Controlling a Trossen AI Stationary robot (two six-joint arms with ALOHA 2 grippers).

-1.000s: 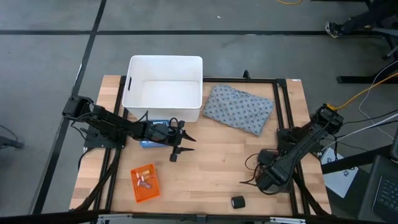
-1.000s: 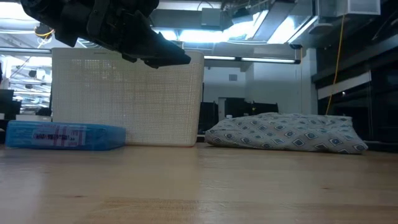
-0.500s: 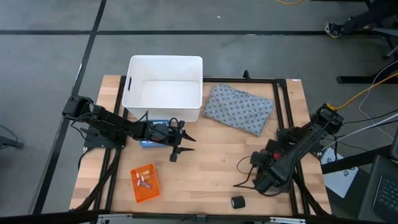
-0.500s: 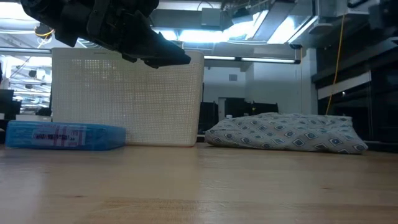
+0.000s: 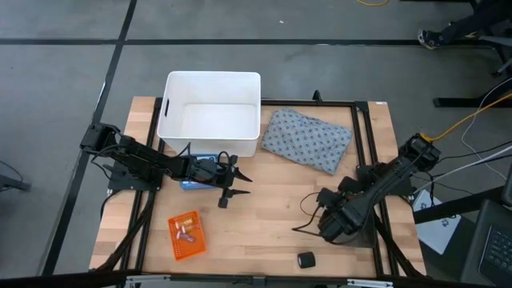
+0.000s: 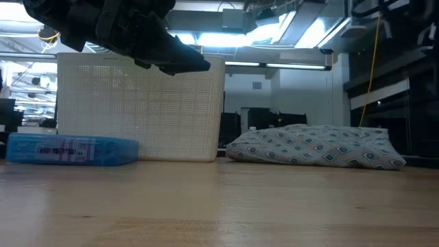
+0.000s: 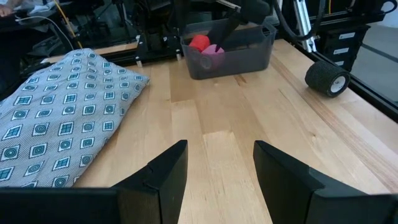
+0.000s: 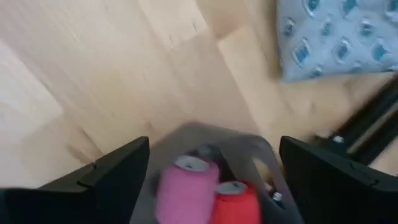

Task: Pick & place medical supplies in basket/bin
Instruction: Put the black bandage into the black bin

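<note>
Next, my right gripper goes to the black roll near the table's front edge and closes on the black roll's sides (image 5: pixel 306 260).
The grey dotted pack (image 5: pixel 308 140) lies flat beside the white tub (image 5: pixel 210 112). An orange basket (image 5: pixel 186 234) near the front holds a few small pieces. A black roll (image 5: pixel 306 259) lies on the table near the front edge. A dark tray (image 7: pixel 227 48) holds a pink roll (image 8: pixel 186 190) and a red roll (image 8: pixel 235 200). My right gripper (image 8: pixel 224 180) hangs open above this tray, pointing steeply down, with nothing between its fingers. My left gripper (image 7: pixel 221 174) hovers open over bare wood, in front of the tub and pointing toward the tray.
A flat blue pack (image 5: pixel 196 172) lies against the tub's front wall, under my left arm. A black frame rail (image 5: pixel 356 136) runs along the table's right side by the pack. Bare wood (image 5: pixel 264 216) lies between the two grippers.
My right gripper has shifted a little toward the table's left side and tipped more steeply downward, its wrist rolling as it went. It has stayed open. My left arm has kept still.
</note>
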